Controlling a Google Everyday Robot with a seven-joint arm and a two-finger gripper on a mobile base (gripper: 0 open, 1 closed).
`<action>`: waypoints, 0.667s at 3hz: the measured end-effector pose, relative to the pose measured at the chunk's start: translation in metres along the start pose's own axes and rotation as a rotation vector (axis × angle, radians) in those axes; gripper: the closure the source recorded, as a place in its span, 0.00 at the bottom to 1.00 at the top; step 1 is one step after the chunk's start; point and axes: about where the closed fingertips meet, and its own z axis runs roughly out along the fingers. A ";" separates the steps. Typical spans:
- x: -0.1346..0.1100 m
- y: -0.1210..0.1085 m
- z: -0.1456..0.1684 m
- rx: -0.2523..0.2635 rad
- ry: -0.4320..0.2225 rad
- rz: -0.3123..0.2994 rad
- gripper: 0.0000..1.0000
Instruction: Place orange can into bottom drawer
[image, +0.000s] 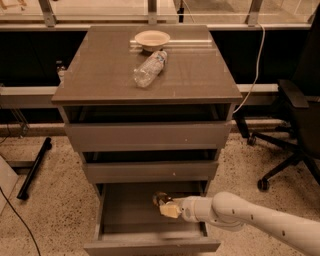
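Note:
Next, my gripper lowers the orange can, which will bring it down near the middle of the bottom drawer's grey bottom (159, 215).
The bottom drawer (125, 235) of the grey-brown cabinet stands pulled out, its grey floor showing. My white arm reaches in from the lower right. The gripper (166, 205) is inside the drawer, over the right part of its floor near the back. Its pale yellowish fingers (171, 210) are shut on the orange can (160, 198), a small dark orange-brown can sticking out to the left of the fingertips. I cannot tell whether the can touches the drawer floor.
On the cabinet top (100, 75) lie a clear plastic bottle (149, 69) on its side and a pale bowl (152, 39) behind it. The two upper drawers (147, 135) are slightly open. An office chair (295, 125) stands to the right, a dark stand leg (34, 167) to the left.

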 end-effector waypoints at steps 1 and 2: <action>0.018 -0.020 0.030 0.004 -0.007 0.030 1.00; 0.038 -0.041 0.062 -0.011 -0.016 0.093 1.00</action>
